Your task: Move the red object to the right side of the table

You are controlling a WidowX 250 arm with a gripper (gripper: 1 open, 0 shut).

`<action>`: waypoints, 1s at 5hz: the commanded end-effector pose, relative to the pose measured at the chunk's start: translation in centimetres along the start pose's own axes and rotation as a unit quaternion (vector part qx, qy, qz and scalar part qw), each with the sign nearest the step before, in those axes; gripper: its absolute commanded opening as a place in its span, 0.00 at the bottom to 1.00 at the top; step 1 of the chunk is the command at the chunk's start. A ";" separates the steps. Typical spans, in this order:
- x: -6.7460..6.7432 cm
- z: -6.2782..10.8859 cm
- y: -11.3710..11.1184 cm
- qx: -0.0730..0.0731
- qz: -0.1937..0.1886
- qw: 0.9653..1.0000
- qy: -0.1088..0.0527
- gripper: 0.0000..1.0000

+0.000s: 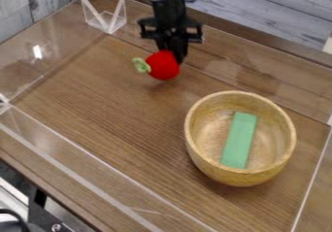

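Next, I should lower the red object a little, onto the bare wood a short way (174, 79) behind the wooden bowl; it's too early to open my gripper, as the object is still held just above the table.
The red object (162, 65) is a small fuzzy red toy fruit with a green stem piece on its left side, near the middle of the brown wood-grain table (91, 119). My black gripper (169, 48) reaches down from above and is shut on the fruit's top. Whether the fruit rests on the wood or hangs just above it I cannot tell. The fingertips are partly hidden behind the fruit.
A wooden bowl (197, 139) stands at the right front with a flat green block (240, 140) lying inside it. Low clear acrylic walls (39, 56) border the tabletop. A clear bracket (104, 15) stands at the back left, and grey planks run behind.
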State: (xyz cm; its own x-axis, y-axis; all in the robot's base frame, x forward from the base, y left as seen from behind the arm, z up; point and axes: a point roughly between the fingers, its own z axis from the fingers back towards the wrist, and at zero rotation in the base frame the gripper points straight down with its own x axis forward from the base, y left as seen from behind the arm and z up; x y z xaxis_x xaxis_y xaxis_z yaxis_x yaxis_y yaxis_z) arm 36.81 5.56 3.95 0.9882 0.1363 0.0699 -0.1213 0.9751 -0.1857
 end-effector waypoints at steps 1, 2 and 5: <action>0.7 0.1 -1.2 0.010 0.000 1.000 -0.024 0.00; 0.3 -0.9 -0.4 0.019 0.007 1.000 -0.017 0.00; -1.2 -1.7 0.0 0.040 -0.006 0.999 0.014 0.00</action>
State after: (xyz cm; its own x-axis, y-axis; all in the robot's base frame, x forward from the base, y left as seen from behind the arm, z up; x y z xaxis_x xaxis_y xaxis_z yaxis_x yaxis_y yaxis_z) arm 36.01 5.17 1.90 0.9905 0.1309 0.0421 -0.1256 0.9859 -0.1105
